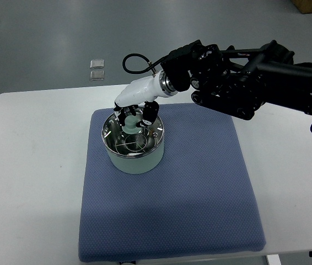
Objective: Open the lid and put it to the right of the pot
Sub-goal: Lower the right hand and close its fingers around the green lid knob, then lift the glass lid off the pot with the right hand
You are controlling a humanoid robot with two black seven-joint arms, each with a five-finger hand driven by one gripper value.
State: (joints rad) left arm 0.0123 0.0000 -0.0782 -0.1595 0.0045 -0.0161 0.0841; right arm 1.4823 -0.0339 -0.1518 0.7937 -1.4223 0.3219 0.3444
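Note:
The robot's right gripper will set the glass lid, which still lies on the pot, down on the blue mat's bare back edge (190, 111) beside the pot.
A pale green pot (134, 160) stands on the back left part of a blue mat (200, 193). Its glass lid (139, 143) with a metal rim lies on the pot and has a pale green knob (129, 128) in the middle. My right hand (135, 115), white with black fingers, reaches in from the right over the pot. Its fingers are curled around the knob from both sides. The lid looks seated on the pot, level. Only a small black part of the left arm shows, at the left edge.
The mat lies on a white table (35, 165). The mat to the right of the pot is bare. My bulky black right forearm (244, 83) hangs over the table's back right. Two small clear packets (96, 69) lie on the floor beyond the table.

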